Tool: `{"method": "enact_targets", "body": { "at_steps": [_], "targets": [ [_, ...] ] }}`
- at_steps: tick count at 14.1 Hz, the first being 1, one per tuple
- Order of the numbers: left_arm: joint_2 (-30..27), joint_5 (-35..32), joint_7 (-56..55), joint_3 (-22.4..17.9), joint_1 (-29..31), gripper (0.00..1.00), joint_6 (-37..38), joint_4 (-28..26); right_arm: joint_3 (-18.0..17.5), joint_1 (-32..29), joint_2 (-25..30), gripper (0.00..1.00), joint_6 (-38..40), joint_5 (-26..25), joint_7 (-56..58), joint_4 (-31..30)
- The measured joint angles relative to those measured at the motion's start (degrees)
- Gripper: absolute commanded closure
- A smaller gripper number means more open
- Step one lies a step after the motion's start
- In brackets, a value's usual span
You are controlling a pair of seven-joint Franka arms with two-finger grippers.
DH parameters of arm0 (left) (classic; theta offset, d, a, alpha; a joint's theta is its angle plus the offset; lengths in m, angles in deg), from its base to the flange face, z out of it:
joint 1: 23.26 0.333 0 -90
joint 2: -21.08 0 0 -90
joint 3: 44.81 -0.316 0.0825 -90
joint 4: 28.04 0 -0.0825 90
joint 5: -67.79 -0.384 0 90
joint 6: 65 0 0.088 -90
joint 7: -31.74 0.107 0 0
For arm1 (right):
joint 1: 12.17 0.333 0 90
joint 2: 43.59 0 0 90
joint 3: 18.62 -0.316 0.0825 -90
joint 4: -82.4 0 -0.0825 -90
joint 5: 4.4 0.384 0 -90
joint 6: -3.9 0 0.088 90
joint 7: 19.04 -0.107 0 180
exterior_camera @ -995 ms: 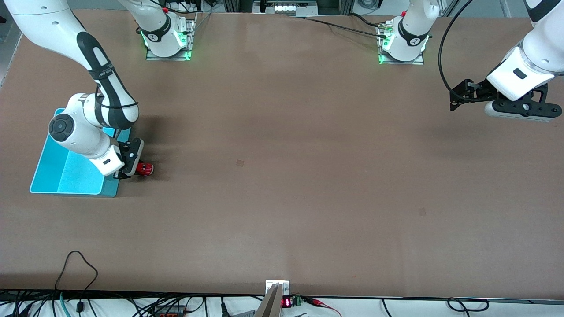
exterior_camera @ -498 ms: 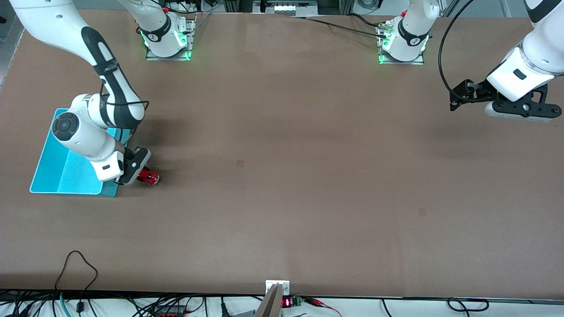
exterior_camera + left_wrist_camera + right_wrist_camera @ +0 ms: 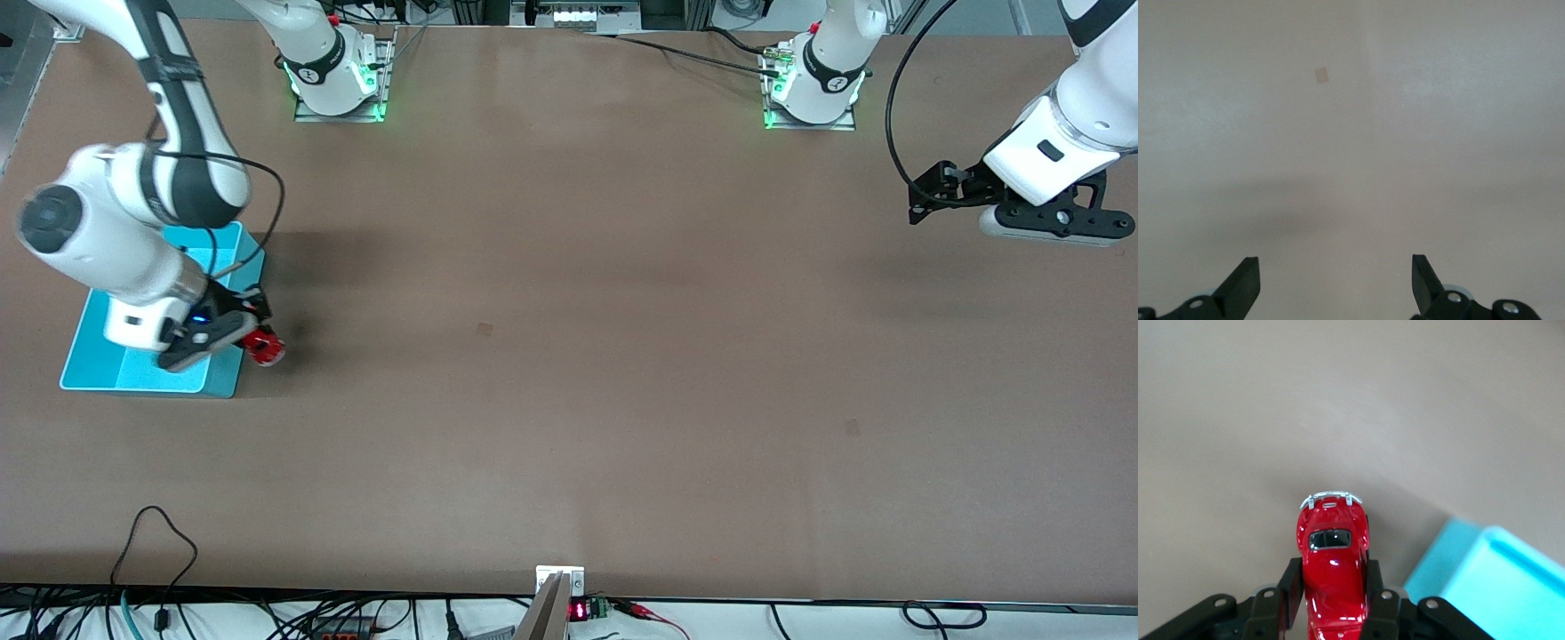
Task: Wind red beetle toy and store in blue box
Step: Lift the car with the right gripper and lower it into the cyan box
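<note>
Next, I release the red beetle toy from my right gripper inside the blue box's half nearer the robot bases [image 3: 196, 273]. The toy is now held up beside the box's rim.
My right gripper [image 3: 253, 336] is shut on the red beetle toy [image 3: 264, 348], a tiny glossy red car with silver trim. In the right wrist view the toy [image 3: 1333, 563] sits between the two black fingers [image 3: 1289, 587], its silvery bumper pointing away from the wrist. The toy is held up over the table just beside the rim of the blue box [image 3: 227, 378]; the box corner shows in the right wrist view [image 3: 1485, 580]. My left gripper [image 3: 925, 196] is open and empty, held above the table at the left arm's end.
The brown table [image 3: 569, 356] has small square marks [image 3: 484, 329]. Both robot bases [image 3: 338, 80] stand along the table's edge farthest from the front camera. Cables hang along the edge nearest it.
My right arm has lifted and swung toward the blue box, carrying the red toy with it. The left arm has not moved.
</note>
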Motion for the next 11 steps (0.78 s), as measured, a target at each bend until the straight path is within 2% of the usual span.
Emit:
{"method": "enact_targets", "body": {
  "at_steps": [4, 7, 11],
  "targets": [
    [0.0, 0.0, 0.0, 0.0, 0.0, 0.0, 0.0, 0.0, 9.0, -0.3, 3.2, 1.0, 7.4, 0.0, -5.1, 0.1],
    [0.0, 0.0, 0.0, 0.0, 0.0, 0.0, 0.0, 0.0, 15.7, -1.3, 3.6, 1.0, 9.7, 0.0, -5.5, -0.4],
    [0.0, 0.0, 0.0, 0.0, 0.0, 0.0, 0.0, 0.0, 17.4, -2.7, 2.0, 0.99, 10.1, 0.0, -12.0, -4.4]
  ]
}}
